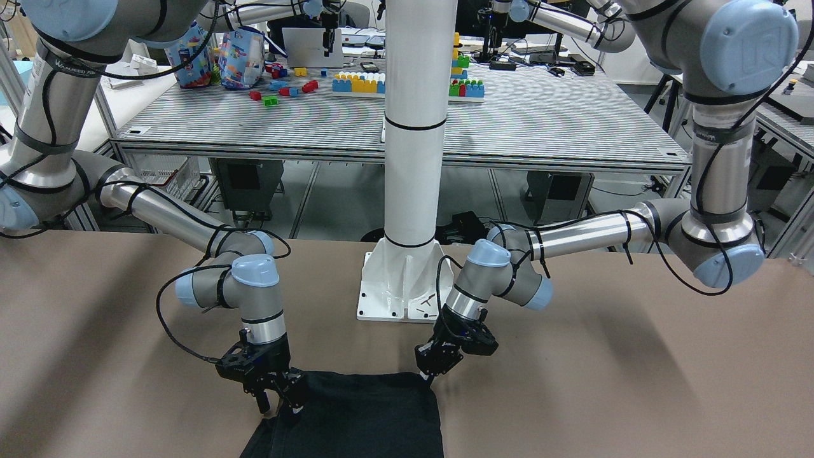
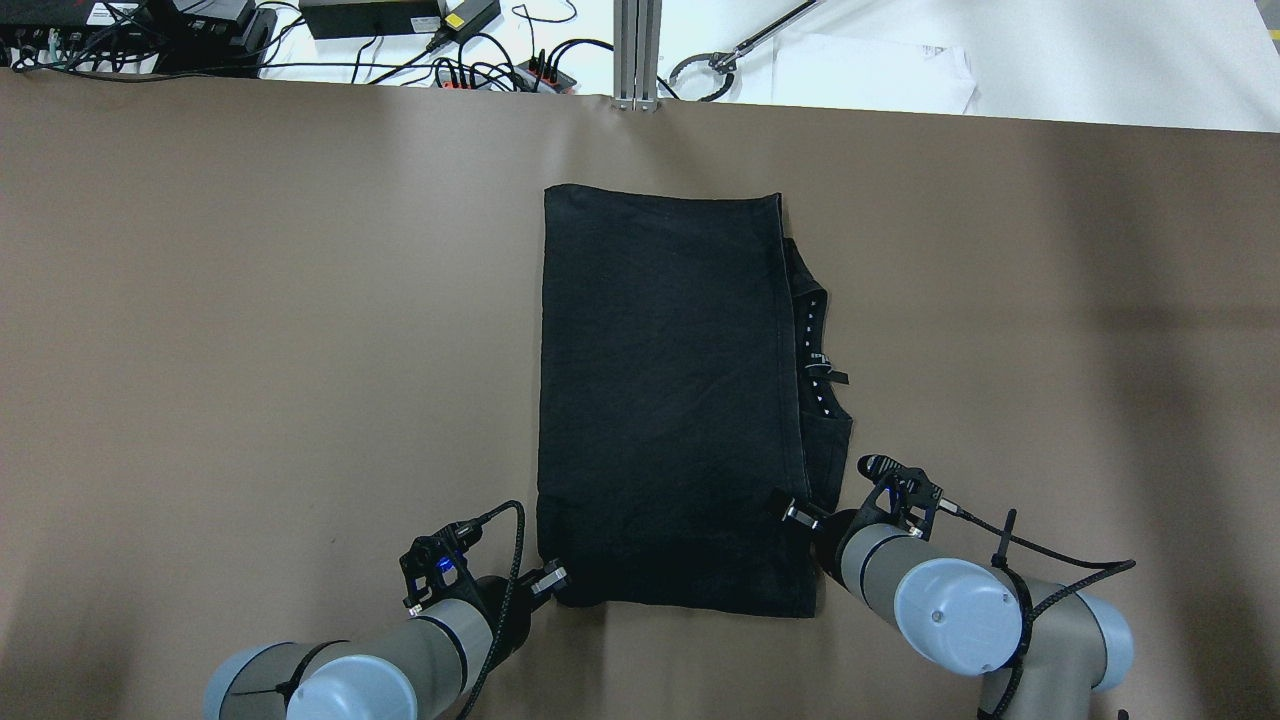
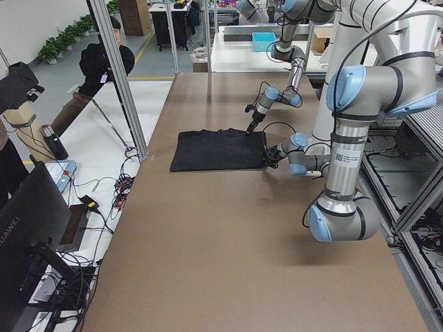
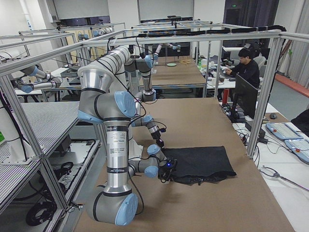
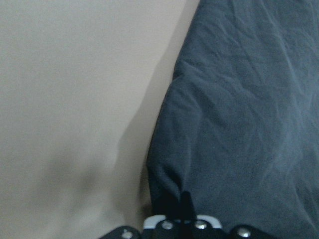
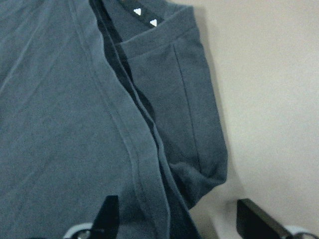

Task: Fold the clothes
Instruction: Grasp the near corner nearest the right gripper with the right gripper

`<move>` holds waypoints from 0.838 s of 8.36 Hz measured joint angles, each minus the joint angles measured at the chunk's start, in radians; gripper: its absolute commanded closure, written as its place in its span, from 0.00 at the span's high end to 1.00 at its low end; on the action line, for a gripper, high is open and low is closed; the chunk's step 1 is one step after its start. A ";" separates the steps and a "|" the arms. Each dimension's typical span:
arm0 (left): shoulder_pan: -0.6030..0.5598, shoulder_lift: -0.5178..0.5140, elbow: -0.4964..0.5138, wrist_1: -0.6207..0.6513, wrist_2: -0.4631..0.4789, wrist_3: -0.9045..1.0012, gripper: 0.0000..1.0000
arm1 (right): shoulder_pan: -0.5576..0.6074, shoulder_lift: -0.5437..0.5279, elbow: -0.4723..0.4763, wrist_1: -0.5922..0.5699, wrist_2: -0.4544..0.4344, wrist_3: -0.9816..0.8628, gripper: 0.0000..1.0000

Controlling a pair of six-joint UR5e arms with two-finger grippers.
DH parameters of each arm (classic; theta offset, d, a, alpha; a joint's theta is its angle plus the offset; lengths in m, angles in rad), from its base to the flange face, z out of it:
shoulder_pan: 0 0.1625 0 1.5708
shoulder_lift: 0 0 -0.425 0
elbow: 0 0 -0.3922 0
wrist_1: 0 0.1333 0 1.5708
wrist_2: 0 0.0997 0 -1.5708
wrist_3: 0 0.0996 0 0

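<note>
The garment's lower flap sticks out past its top layer's edge, so my right gripper will pinch both layers together (image 6: 174, 201) before folding the near end over.
The clothes, one black garment (image 2: 670, 400), lie folded into a tall rectangle on the brown table, with a collar strip (image 2: 818, 360) showing along the right side. My left gripper (image 2: 552, 580) is at the garment's near-left corner; in the left wrist view its fingertips (image 5: 182, 206) are pinched together on bunched fabric (image 5: 239, 124). My right gripper (image 2: 797, 515) is at the near-right side. It stands open, one finger (image 6: 107, 219) over the cloth and the other (image 6: 259, 219) over bare table, with the folded hem (image 6: 144, 164) between them.
The white pillar's base (image 1: 404, 280) is bolted just behind the garment. Cables and power bricks (image 2: 480, 70) line the table's far edge. An aluminium post (image 3: 124, 90) stands at that edge. A person (image 4: 246, 67) sits at a desk beyond.
</note>
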 measured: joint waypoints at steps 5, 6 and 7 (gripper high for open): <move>0.001 0.001 0.001 0.001 0.000 0.000 0.00 | -0.005 0.011 -0.015 -0.004 -0.011 0.018 0.00; 0.002 0.001 0.001 0.002 0.000 0.000 0.00 | -0.002 0.005 0.001 -0.003 -0.012 0.018 0.00; 0.002 0.001 0.000 0.002 0.000 0.000 0.00 | 0.000 -0.002 0.025 -0.003 -0.012 0.017 0.00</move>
